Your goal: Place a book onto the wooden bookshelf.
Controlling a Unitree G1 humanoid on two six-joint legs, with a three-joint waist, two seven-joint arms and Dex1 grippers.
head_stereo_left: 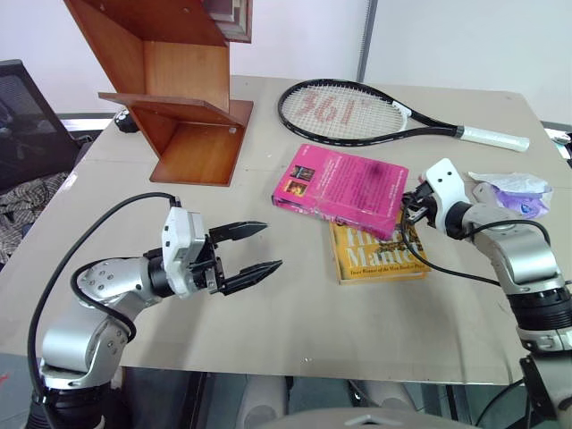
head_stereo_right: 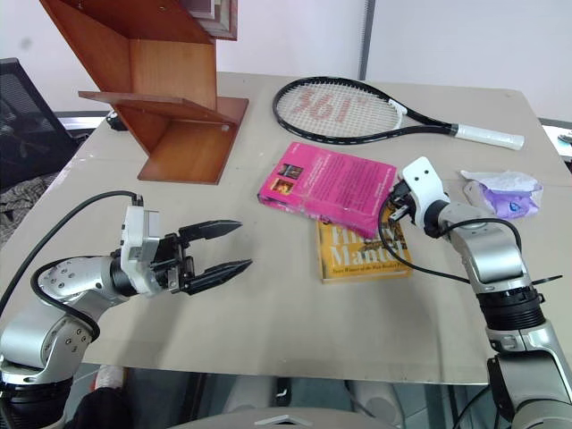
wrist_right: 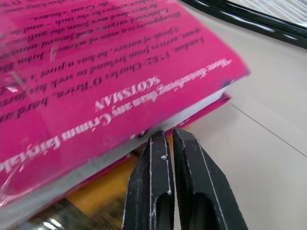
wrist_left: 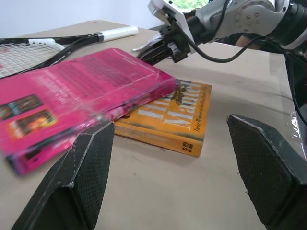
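The pink book has its spine along its near long side. Next, my left gripper goes to the middle of the pink book's spine (head_stereo_left: 320, 214) (wrist_left: 98, 122) and closes there.
The pink book (head_stereo_left: 340, 188) lies flat mid-table, its right end resting on a yellow-orange book (head_stereo_left: 380, 255). The wooden bookshelf (head_stereo_left: 179, 98), reddish-brown with slanted boards, stands at the back left. My left gripper (head_stereo_left: 255, 248) hovers open near the table's front left, pointing toward the pink book (wrist_left: 81, 91) with nothing between its fingers. My right gripper (wrist_right: 168, 133) is shut, its tips against the book's white page edge (wrist_right: 158, 122) at the right corner, just above the yellow book. The same gripper (head_stereo_left: 409, 201) shows at the book's right end.
A black tennis racket (head_stereo_left: 357, 112) lies behind the books, its white handle pointing right. A crumpled purple-and-white bag (head_stereo_left: 514, 192) sits at the right edge. A black chair (head_stereo_left: 27, 116) stands off the table's left side. Bare tabletop (head_stereo_left: 295, 304) stretches in front of the books.
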